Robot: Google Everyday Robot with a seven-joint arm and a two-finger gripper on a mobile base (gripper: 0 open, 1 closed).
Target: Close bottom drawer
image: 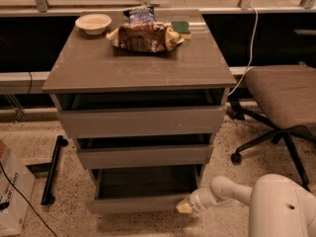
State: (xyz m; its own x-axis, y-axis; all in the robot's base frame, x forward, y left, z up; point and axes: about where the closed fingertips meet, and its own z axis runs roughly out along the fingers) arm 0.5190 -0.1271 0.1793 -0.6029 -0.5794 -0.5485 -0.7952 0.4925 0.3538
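The robot's gripper should release the bottom drawer with the drawer's front pushed in just below the middle drawer [144, 182].
The bottom drawer [136, 203] is the lowest and narrowest of three grey-brown drawers in the cabinet. It stands pulled out, and its flat floor [148, 182] shows behind the plain front. My gripper [184, 207] is at the right end of the drawer's front, touching or very close to it. My white arm [232, 190] reaches in from the lower right.
The cabinet top [143, 65] carries a bowl [93, 22], snack bags [145, 35] and a green sponge [181, 27]. An office chair [281, 100] stands at the right. A black bar [52, 169] and a cardboard box [12, 196] lie on the floor at left.
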